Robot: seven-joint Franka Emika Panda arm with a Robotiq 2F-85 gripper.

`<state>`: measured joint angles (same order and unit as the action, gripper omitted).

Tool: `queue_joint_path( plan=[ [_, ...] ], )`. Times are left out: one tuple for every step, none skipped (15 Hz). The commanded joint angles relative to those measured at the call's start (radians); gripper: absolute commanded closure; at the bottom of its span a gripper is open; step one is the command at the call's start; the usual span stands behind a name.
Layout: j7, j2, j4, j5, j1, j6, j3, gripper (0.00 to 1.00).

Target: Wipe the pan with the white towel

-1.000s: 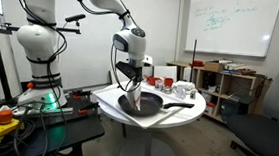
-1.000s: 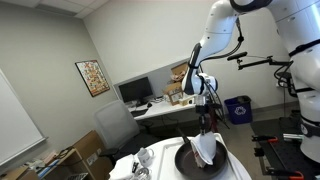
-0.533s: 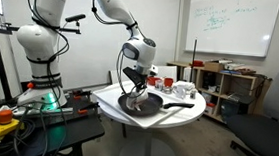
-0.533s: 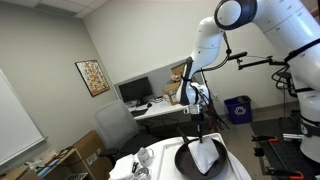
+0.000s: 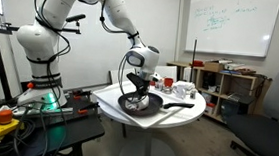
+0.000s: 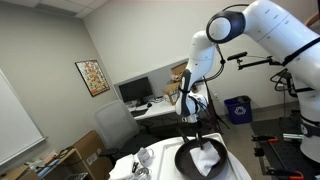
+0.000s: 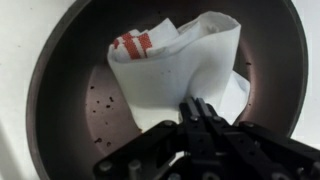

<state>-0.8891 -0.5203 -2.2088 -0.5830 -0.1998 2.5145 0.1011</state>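
Note:
The gripper pinches just the towel's near edge while most of the towel stands loose, so it should open wide, go lower and take a thicker bunch (image 7: 200, 80) before it wipes the pan.
The dark round pan (image 7: 70, 70) sits on the white round table (image 5: 112, 108) and nearly fills the wrist view. It also shows in both exterior views (image 5: 149, 106) (image 6: 187, 160). The white towel (image 7: 175, 70), with a red printed patch, lies bunched inside the pan and shows in an exterior view (image 6: 208, 156). My gripper (image 7: 197, 110) is shut on the towel's near edge and holds it down in the pan. In both exterior views the gripper (image 5: 135, 91) (image 6: 196, 138) points down at a slight tilt over the pan.
White mugs (image 5: 182, 89) and small objects stand at the back of the table (image 6: 125, 168). The pan handle (image 5: 181, 103) points to the right in the first exterior view, not toward them. A shelf (image 5: 224, 87) and an office chair (image 5: 271, 124) stand beyond the table. A desk with a monitor (image 6: 135, 92) is behind.
The arm has come down and shifted across the pan, dragging the towel with it. The towel now lies lower and flatter in the pan.

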Motion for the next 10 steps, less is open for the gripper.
queue_joint_path(
  plan=[
    [0.117,-0.079,0.062,0.115,-0.024,0.012,-0.041,0.99],
    [0.142,-0.092,0.068,0.145,-0.028,0.019,-0.049,0.99],
    [0.164,-0.102,0.071,0.173,-0.029,0.025,-0.056,0.99],
    [0.185,-0.111,0.071,0.202,-0.027,0.035,-0.062,0.99],
    [0.203,-0.117,0.069,0.230,-0.026,0.045,-0.067,0.99],
    [0.225,-0.117,0.052,0.262,-0.015,0.074,-0.069,0.99],
    [0.238,-0.113,0.034,0.293,-0.009,0.102,-0.076,0.99],
    [0.253,-0.107,0.014,0.326,-0.003,0.131,-0.081,0.99],
    [0.260,-0.092,-0.019,0.359,0.004,0.170,-0.088,0.99],
    [0.269,-0.079,-0.050,0.391,0.010,0.213,-0.095,0.99]
  ],
)
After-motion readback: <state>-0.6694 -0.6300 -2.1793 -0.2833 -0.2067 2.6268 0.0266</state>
